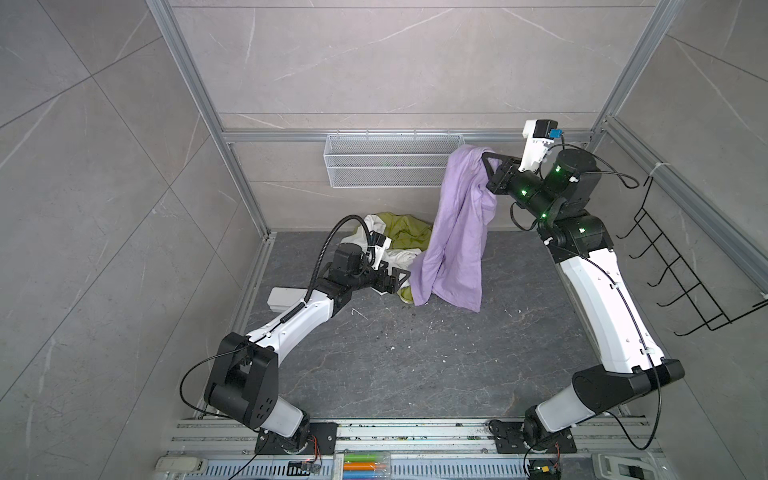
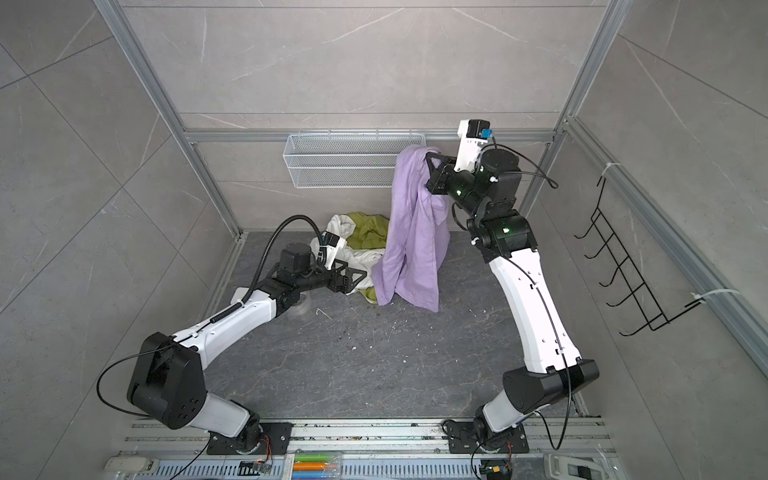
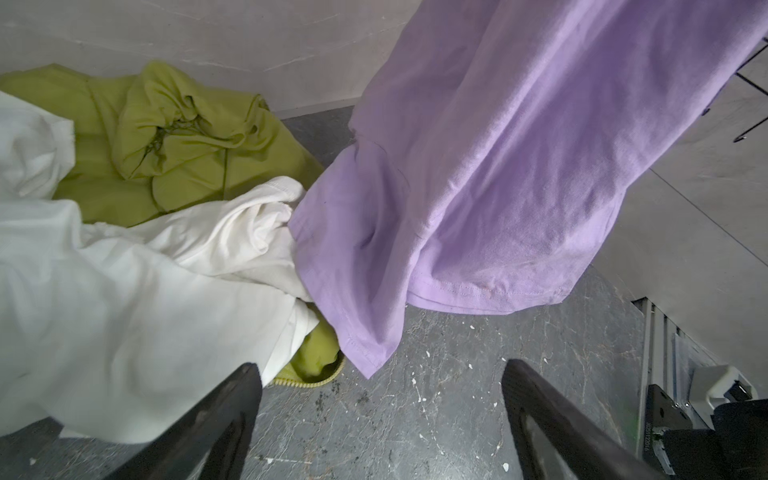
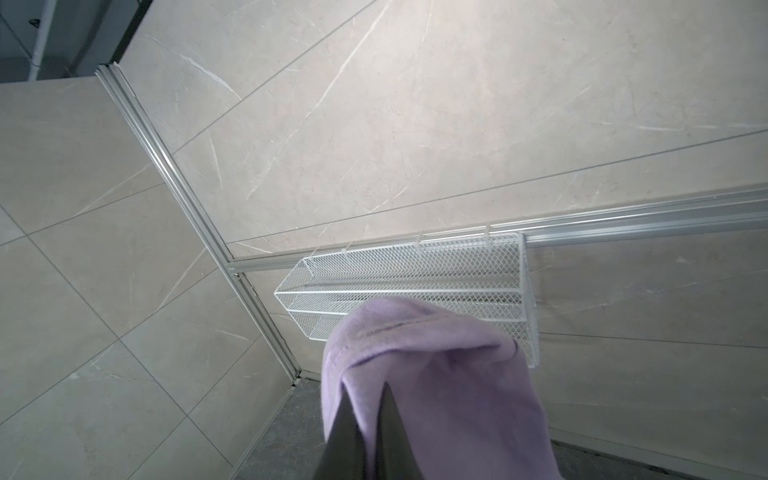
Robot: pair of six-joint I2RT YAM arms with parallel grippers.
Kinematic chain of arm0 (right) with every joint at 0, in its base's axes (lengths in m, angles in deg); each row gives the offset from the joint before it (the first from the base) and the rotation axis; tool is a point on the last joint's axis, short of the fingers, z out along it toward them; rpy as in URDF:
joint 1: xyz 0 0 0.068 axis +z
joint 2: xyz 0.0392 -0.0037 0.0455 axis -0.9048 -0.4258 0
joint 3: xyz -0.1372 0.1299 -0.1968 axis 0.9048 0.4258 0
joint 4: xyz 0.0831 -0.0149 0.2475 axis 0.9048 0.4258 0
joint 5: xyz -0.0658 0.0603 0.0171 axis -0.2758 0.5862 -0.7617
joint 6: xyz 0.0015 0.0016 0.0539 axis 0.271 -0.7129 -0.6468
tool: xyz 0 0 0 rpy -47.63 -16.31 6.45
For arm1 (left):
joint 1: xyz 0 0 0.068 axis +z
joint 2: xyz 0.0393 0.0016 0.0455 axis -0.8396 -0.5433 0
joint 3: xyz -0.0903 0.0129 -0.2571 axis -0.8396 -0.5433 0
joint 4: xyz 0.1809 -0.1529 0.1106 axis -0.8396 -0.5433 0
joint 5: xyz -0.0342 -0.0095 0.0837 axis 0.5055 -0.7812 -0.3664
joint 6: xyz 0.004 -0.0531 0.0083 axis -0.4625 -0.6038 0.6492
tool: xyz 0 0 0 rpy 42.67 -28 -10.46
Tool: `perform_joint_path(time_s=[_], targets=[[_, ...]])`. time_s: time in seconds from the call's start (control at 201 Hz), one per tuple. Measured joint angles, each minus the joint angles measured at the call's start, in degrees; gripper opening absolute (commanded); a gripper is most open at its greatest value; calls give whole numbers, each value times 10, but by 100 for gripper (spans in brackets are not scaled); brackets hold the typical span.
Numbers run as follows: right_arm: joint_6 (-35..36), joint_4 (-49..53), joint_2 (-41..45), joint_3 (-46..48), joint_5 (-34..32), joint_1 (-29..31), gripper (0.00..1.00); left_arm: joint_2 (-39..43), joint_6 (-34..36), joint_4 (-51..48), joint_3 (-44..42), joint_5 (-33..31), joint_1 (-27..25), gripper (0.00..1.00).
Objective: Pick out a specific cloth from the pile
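My left gripper will close on the lower fold (image 1: pixel 441 265) (image 3: pixel 420 228) of the hanging lavender cloth, just a bit above the cloth's hem.
The lavender cloth (image 1: pixel 457 232) (image 2: pixel 415 241) hangs in long folds from my right gripper (image 1: pixel 485 160) (image 2: pixel 428 158), raised high near the back wall. In the right wrist view that gripper (image 4: pixel 368 384) is shut on a fold of the cloth (image 4: pixel 436 374). The lower hem (image 3: pixel 478 291) reaches down close to the floor, beside the pile. There the white cloth (image 1: pixel 399 257) (image 3: pixel 124 291) and the olive-green cloth (image 1: pixel 405 232) (image 3: pixel 187 145) lie crumpled. My left gripper (image 1: pixel 405 276) (image 2: pixel 361 274) (image 3: pixel 381 365) is open and low at the pile's edge, holding nothing.
A white wire basket (image 1: pixel 390 160) (image 4: pixel 415 274) hangs on the back wall right behind the raised cloth. A black wire rack (image 1: pixel 685 266) sticks out from the right wall. A white box (image 1: pixel 284 299) lies under my left forearm. The dark floor (image 1: pixel 415 365) is speckled with debris.
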Motion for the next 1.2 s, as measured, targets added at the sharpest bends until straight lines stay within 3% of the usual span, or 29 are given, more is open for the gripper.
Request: perform_joint_path(time_s=[0.164,0.553,0.796,1.2], targets=[[-13,15,1,-38,37,6,0,2,2,17,0,15,-20,96],[-41,28,7,-38,90,23,0,12,56,87,3,23,-88,99],[-48,32,7,-40,106,29,0,9,80,141,6,27,-104,100],[-56,36,6,-58,112,41,0,-26,76,238,8,-49,-128,100]])
